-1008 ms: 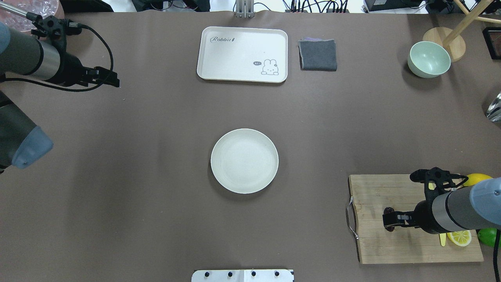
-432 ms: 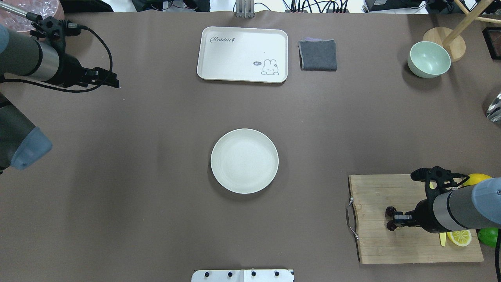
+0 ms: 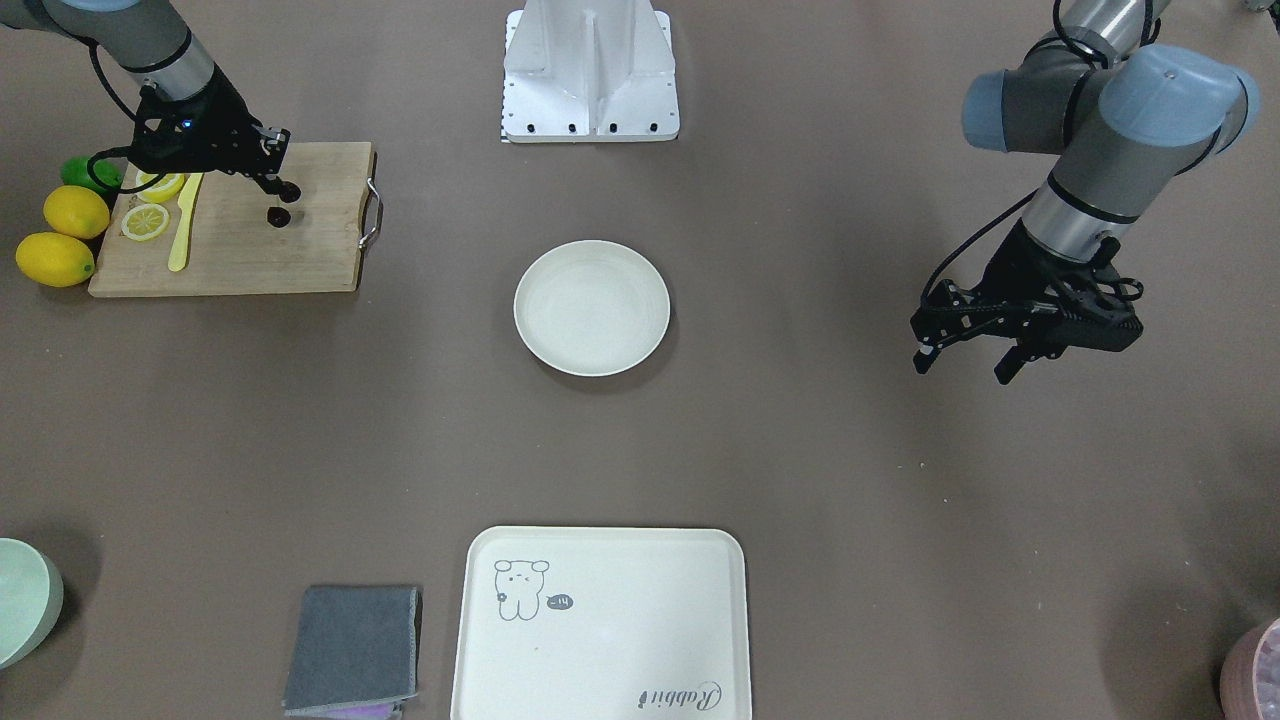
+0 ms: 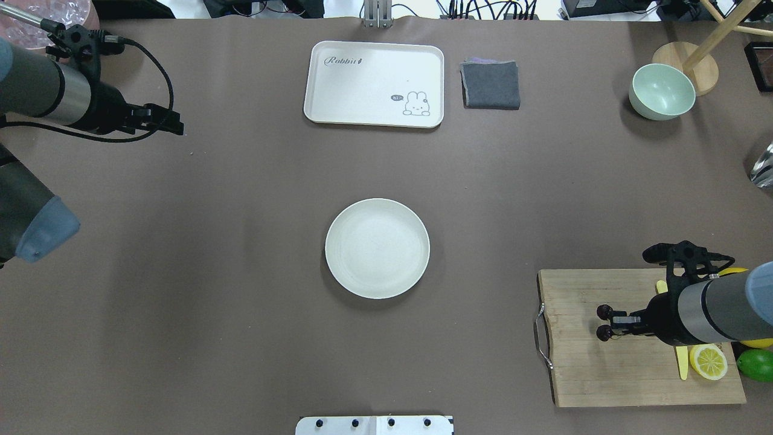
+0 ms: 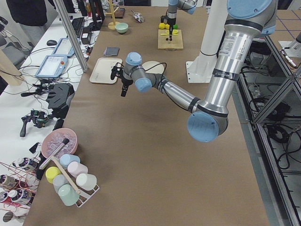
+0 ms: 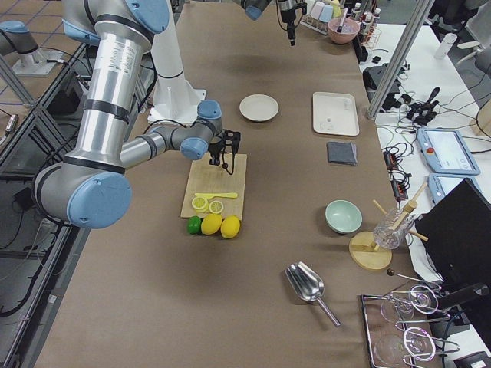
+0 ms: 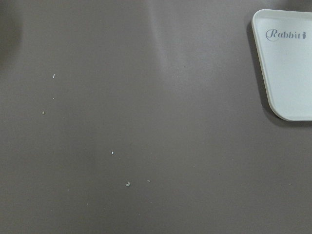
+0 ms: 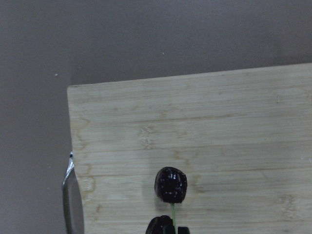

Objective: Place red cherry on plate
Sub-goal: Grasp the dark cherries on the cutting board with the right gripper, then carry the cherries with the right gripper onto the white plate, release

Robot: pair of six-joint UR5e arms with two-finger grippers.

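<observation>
I need to let go of the red cherry, still just over the cutting board, with my right gripper near the middle of the round cream plate (image 3: 583, 288), a little toward the white stand.
The red cherry (image 4: 603, 312) is a pair of tiny dark fruits on thin green stems, hanging just over the wooden cutting board (image 4: 580, 374) at the near right. My right gripper (image 4: 611, 321) is shut on the stems. In the right wrist view one cherry (image 8: 170, 184) shows clearly over the board (image 8: 219, 122), the other at the bottom edge. The round cream plate (image 4: 377, 208) sits bare mid-table, well left of the board. In the front-facing view the cherry (image 3: 277, 215) is at upper left and the plate (image 3: 591, 255) in the middle. My left gripper (image 3: 963, 364) hovers open at the far left.
Whole lemons (image 3: 56, 259), a lime (image 4: 755, 364), lemon slices (image 4: 709, 361) and a yellow knife (image 3: 180, 240) lie on or beside the board. A cream tray (image 4: 374, 57), a grey cloth (image 4: 491, 84) and a pale green bowl (image 4: 661, 92) line the far side.
My right gripper has risen off the board with the cherry, drifting away from the robot; both fruits now hang in view. The left arm has barely moved.
</observation>
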